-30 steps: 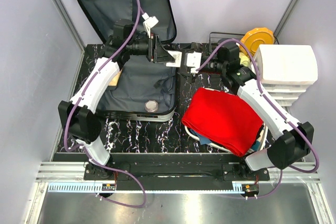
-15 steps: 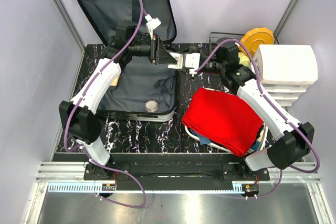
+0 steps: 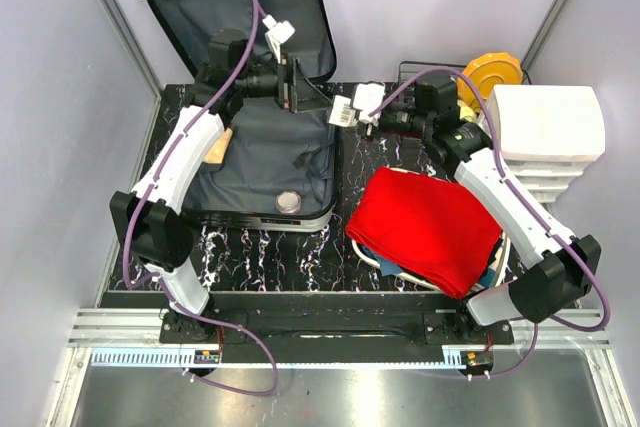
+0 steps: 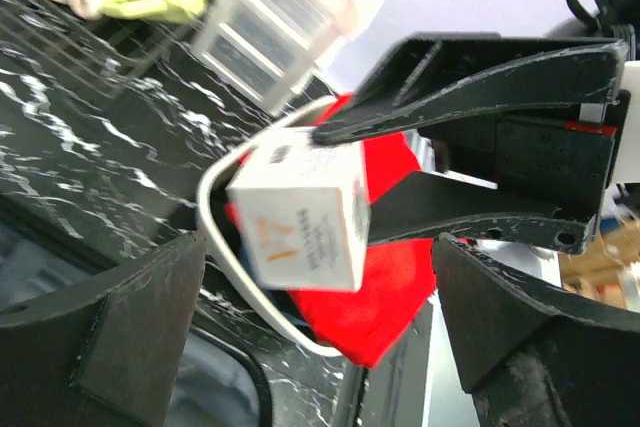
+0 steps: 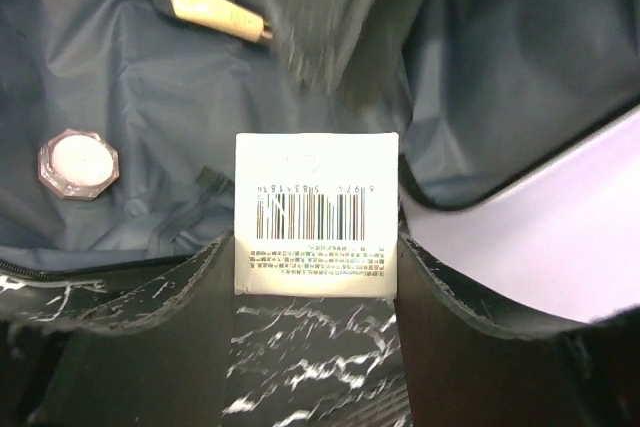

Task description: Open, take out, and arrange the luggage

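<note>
My right gripper needs to let go of the small white box in the white drawer organiser [image 3: 518,108], at the organiser's corner near the yellow plate.
The luggage [image 3: 262,159] lies open on the table's left side, its lid leaning on the back wall and its grey lining showing in the right wrist view [image 5: 130,87]. My right gripper [image 3: 356,115] is shut on a small white box [image 3: 343,110] with a barcode [image 5: 316,212], held just past the luggage's right rim. My left gripper [image 3: 315,101] is open and empty, its jaws spread just left of the box [image 4: 300,217]. The right gripper's black fingers [image 4: 470,67] clamp the box in the left wrist view.
A beige tube [image 3: 220,145] and a round jar [image 3: 289,201] lie in the luggage base. A red cloth [image 3: 430,227] covers a white basin [image 3: 370,259] at front right. A white drawer organiser [image 3: 548,137], a yellow plate [image 3: 490,74] and a wire rack [image 3: 418,71] stand at back right.
The left gripper let go of the white box and drew back to the left. The right gripper now holds the box alone and has lifted it slightly.
</note>
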Motion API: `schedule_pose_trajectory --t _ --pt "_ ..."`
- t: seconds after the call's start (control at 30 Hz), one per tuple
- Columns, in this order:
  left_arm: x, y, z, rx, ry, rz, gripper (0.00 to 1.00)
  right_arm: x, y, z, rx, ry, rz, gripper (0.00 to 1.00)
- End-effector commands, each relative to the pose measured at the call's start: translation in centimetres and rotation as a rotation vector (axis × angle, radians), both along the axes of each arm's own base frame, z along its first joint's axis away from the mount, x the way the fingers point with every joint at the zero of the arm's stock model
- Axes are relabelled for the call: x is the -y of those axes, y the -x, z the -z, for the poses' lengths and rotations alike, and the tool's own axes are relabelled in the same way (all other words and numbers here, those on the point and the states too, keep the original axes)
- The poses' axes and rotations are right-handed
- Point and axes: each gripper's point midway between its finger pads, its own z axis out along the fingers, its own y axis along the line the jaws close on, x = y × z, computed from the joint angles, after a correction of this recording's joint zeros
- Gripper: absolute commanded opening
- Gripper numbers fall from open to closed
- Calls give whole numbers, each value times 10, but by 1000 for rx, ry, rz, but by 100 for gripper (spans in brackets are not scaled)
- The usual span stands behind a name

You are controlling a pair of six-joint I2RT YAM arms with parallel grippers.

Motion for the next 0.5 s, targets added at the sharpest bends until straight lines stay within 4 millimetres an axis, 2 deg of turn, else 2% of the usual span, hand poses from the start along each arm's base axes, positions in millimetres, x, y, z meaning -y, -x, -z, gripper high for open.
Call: schedule_pose_trajectory --t 0.0,0.03,0.13,0.17,0.23,0.27,0.3,0.37,0.4,0.47 --pt "-32 -48 -36 122 37 -156 99 46 -9 -46 -75 -143 213 12" --pt "-41 -57 -38 132 34 -191 99 67 -17 -45 -115 -152 287 11" --pt "-52 -72 -39 149 23 -235 99 107 -23 -57 -211 -236 436 10" --pt "-53 -74 -38 150 20 -237 99 133 -30 -61 -241 -281 531 9" --pt "-50 -73 -32 129 17 -225 99 167 -32 -69 -255 -317 651 9" --pt "-49 -73 -31 121 17 -224 99 193 -35 -72 -264 -345 729 9" --pt "-49 -73 -28 112 16 -223 99 208 -34 -79 -256 -362 773 9" --pt "-46 -75 -24 106 13 -220 99 234 -31 -80 -277 -398 869 9" --pt "-46 -76 -23 107 12 -221 99 260 -31 -82 -271 -415 944 9" --pt "-45 -79 -20 99 9 -222 99 287 -28 -77 -300 -445 1040 8"
